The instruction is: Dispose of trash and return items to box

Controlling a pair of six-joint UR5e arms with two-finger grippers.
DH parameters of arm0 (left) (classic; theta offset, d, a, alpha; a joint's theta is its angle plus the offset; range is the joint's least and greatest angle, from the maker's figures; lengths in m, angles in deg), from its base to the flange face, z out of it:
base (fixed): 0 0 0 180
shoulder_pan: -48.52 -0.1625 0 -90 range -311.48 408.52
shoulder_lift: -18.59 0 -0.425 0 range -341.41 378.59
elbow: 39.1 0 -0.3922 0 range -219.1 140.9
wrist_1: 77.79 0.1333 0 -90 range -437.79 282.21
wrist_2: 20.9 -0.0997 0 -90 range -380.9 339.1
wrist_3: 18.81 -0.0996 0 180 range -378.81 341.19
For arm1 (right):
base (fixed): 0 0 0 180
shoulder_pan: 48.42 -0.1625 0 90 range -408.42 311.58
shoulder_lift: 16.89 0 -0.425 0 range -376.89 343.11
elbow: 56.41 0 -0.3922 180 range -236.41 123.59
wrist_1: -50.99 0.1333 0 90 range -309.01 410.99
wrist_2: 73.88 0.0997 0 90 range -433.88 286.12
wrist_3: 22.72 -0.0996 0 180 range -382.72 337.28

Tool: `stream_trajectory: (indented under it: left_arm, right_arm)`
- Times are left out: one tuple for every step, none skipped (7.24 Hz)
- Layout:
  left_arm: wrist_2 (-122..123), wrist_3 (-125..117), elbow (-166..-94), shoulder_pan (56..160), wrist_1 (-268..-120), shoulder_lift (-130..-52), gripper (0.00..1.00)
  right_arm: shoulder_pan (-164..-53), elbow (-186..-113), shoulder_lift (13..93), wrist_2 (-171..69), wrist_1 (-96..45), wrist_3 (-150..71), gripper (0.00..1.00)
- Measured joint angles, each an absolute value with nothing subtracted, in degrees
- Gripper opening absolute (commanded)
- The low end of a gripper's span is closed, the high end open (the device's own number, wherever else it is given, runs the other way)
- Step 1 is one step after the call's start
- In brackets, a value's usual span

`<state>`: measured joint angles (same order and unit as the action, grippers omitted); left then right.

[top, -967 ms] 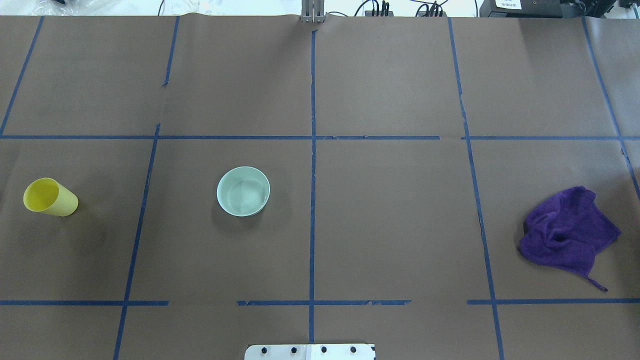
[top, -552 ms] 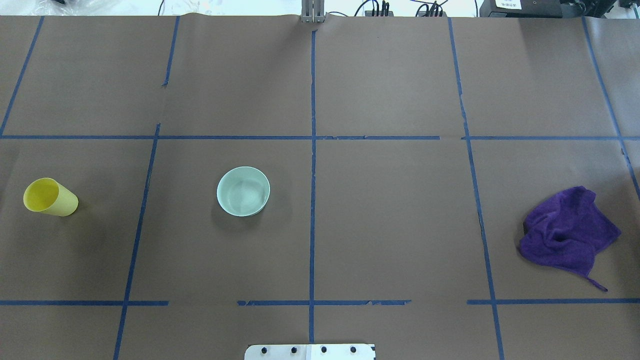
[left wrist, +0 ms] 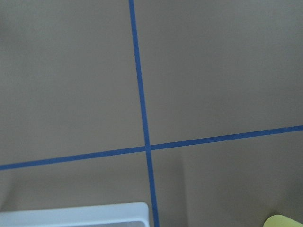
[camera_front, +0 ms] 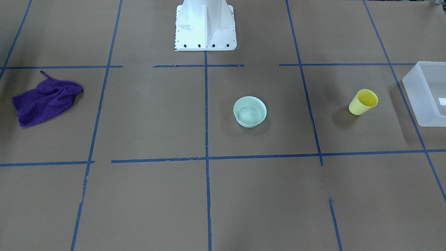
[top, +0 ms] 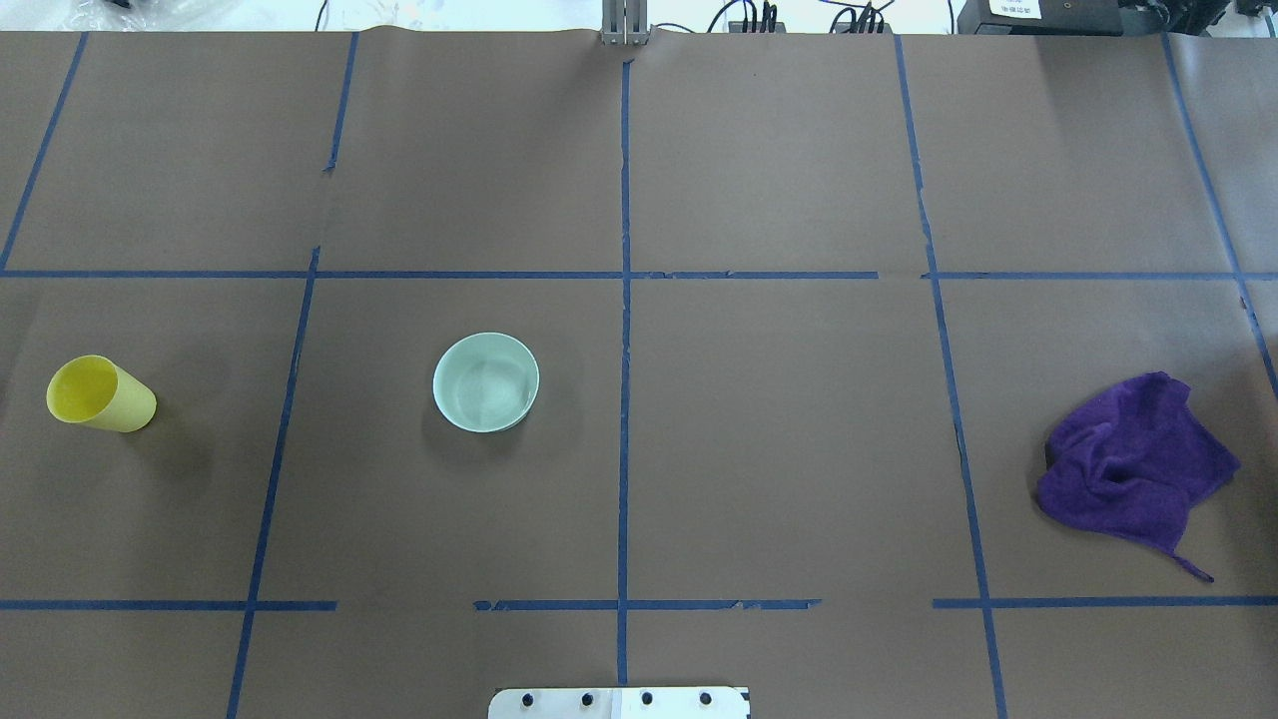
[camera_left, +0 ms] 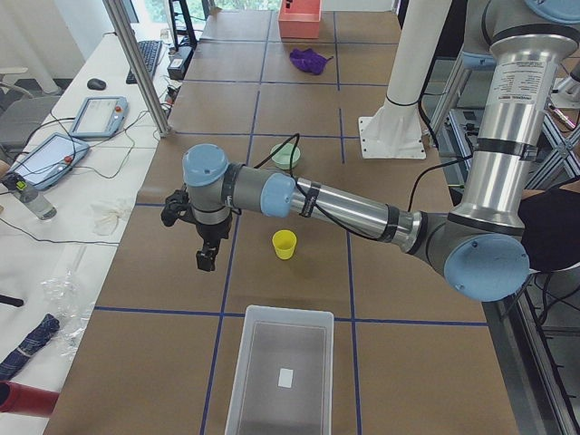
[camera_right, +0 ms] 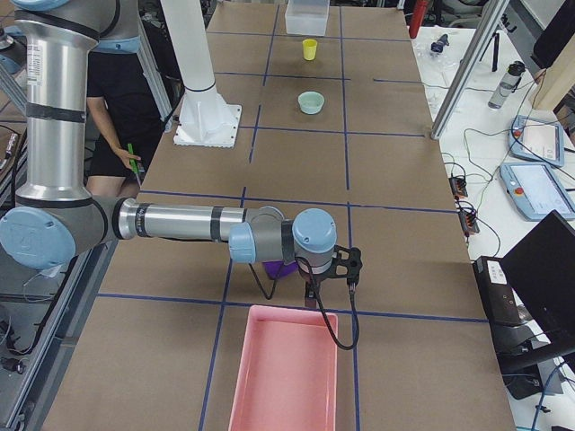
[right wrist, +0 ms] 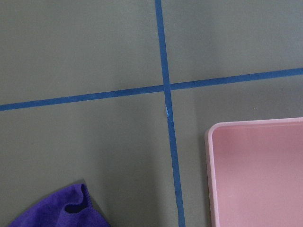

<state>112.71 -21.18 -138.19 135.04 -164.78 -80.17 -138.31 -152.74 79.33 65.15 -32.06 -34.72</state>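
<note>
Left gripper will grip the yellow cup's rim [camera_front: 375, 103] facing the frosted-white box, one finger inside.
The yellow cup [top: 100, 394] stands upright at the table's left end, on the right in the front view [camera_front: 363, 101]. The frosted-white box [camera_front: 416, 94] sits beyond it at the table's left end; it also shows in the left side view [camera_left: 237, 381]. My left gripper [camera_left: 207, 258] hangs above the table beside the cup [camera_left: 285, 244]; I cannot tell if it is open or shut. My right gripper [camera_right: 334, 269] hangs over the purple cloth [camera_right: 278, 269] near a pink bin [camera_right: 283, 373]; its state cannot be told. No fingers show in either wrist view.
A pale green bowl [top: 486, 381] stands left of the table's centre. The crumpled purple cloth [top: 1133, 464] lies at the right end. The robot's white base [camera_front: 205, 24] is at the table's near edge. Operator desks with tablets and cables run along the far side.
</note>
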Motion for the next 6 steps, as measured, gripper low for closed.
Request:
stream_trajectory:
  left_arm:
    - [112.7, -21.1, -140.0, 133.2, -166.1, -79.9, 1.00]
    - [112.7, -21.0, -140.4, 131.6, -166.7, -79.9, 1.00]
    - [112.5, -20.2, -140.3, 129.8, -167.1, -79.5, 1.00]
    - [112.3, -17.3, -140.2, 128.0, -168.3, -78.4, 1.00]
    - [112.1, -12.4, -140.3, 126.6, -172.7, -75.8, 1.00]
    - [111.9, -4.8, -140.3, 124.2, -181.9, -71.2, 0.99]
  right_arm:
    - [-138.3, -153.0, 79.2, 65.3, -32.0, -34.8, 1.00]
    - [-138.3, -153.1, 79.2, 65.3, -32.0, -34.9, 1.00]
    - [-138.3, -153.2, 79.2, 65.4, -31.9, -34.9, 1.00]
    - [-138.3, -153.4, 79.2, 65.4, -31.9, -35.0, 1.00]
    - [-138.2, -153.5, 79.2, 65.4, -31.9, -35.1, 1.00]
    - [-138.2, -153.6, 79.2, 65.4, -31.9, -35.1, 1.00]
